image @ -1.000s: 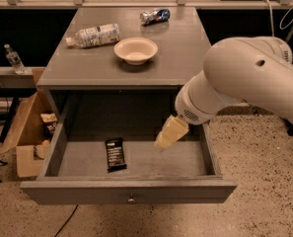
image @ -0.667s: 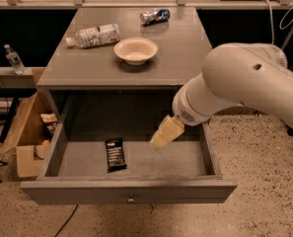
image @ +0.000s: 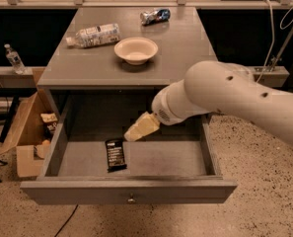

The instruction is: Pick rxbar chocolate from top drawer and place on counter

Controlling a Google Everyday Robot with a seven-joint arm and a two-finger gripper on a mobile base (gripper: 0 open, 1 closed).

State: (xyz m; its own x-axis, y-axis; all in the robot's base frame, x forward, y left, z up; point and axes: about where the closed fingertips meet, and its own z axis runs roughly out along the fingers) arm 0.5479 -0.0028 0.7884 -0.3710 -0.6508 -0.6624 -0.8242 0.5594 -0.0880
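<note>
My gripper next should lower to the middle of the rxbar chocolate (image: 116, 154) in the open top drawer and close.
The rxbar chocolate (image: 115, 154), a flat black bar with white text, lies on the floor of the open top drawer (image: 131, 187), left of centre. The drawer's small round knob (image: 131, 199) shows on its front panel. My gripper (image: 138, 128), with cream-coloured fingers, hangs inside the drawer just up and right of the bar, slightly above it and not touching it. The big white arm reaches in from the right. The grey counter (image: 185, 48) sits above the drawer.
On the counter stand a cream bowl (image: 135, 50), a plastic bottle on its side (image: 93, 35) and a blue-silver can (image: 155, 16) on its side. A cardboard box (image: 30, 132) sits on the floor left of the cabinet. A small bottle (image: 13, 58) stands on a ledge far left.
My gripper and arm have moved left inside the drawer, closer to the black bar. The bar and the counter items have not moved.
</note>
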